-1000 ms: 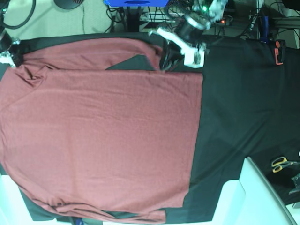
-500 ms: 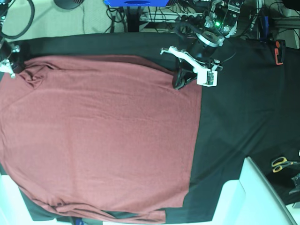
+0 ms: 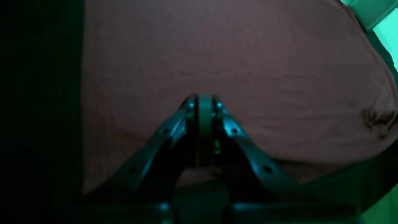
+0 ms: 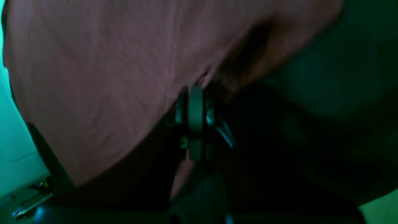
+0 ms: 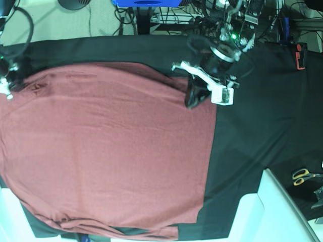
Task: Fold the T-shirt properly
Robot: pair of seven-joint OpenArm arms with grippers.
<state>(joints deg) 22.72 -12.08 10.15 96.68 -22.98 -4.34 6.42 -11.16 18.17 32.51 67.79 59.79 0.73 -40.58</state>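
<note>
Next, my left gripper lets go of the T-shirt's upper corner on the body of the shirt, just inside the edge [image 5: 194, 120] [image 3: 178, 90] that faces the scissors.
The brick-red T-shirt [image 5: 111, 151] lies spread wide over the black cloth [image 5: 262, 116]. Its upper edge is drawn in over the body. My left gripper [image 5: 193, 101] sits at the shirt's upper right corner, shut on the fabric. In the left wrist view the jaws [image 3: 200, 101] are pressed together above the T-shirt [image 3: 217, 56]. My right gripper [image 5: 7, 91] is at the far left edge by the shirt's upper left corner. The right wrist view shows it [image 4: 196, 90] shut, with creases of the T-shirt [image 4: 93, 62] running out from the tips.
Yellow-handled scissors [image 5: 303, 176] lie on the black cloth at the right. A white panel [image 5: 272, 212] juts in at the bottom right. A red holder [image 5: 301, 55] stands at the upper right. Cables and a blue box [image 5: 146, 3] crowd the back edge.
Both grippers have moved toward the near side with the shirt's upper edge. The sleeve strip and the black gap at the top are now covered by folded fabric.
</note>
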